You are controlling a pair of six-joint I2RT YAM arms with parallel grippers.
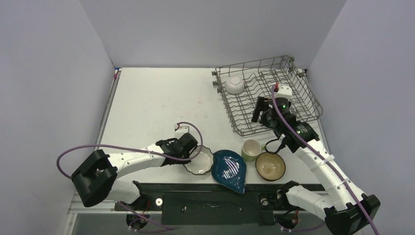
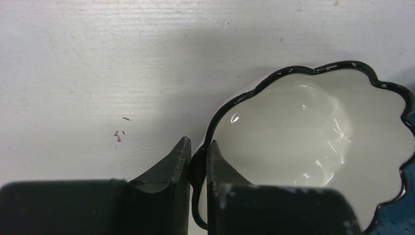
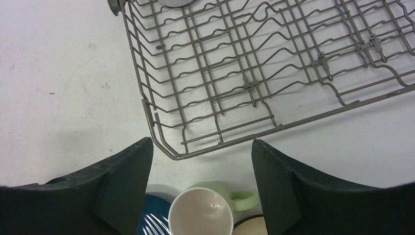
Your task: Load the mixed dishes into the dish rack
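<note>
The white scalloped plate will pass from my left gripper to my right gripper above the rack in front of the white bowl point(image 1: 241, 105).
My left gripper point(image 1: 195, 148) point(image 2: 198, 147) is shut on the dark rim of the white scalloped plate point(image 1: 198, 162) point(image 2: 313, 147), at its left edge on the table. My right gripper point(image 1: 260, 111) point(image 3: 200, 147) is open and empty, above the near edge of the grey wire dish rack point(image 1: 293, 105) point(image 3: 254, 68). The small white bowl point(image 1: 235, 84) lies in the rack's far left corner. The pale green mug point(image 1: 251, 150) point(image 3: 208, 210), the dark blue leaf-shaped dish point(image 1: 230, 169) point(image 3: 151, 218) and the brown bowl point(image 1: 270, 165) point(image 3: 252, 226) stand in a row near the table's front edge.
Grey walls close in the table on three sides. A purple cable point(image 1: 191, 126) loops above the left wrist. The black base bar point(image 1: 205, 198) runs along the near edge.
</note>
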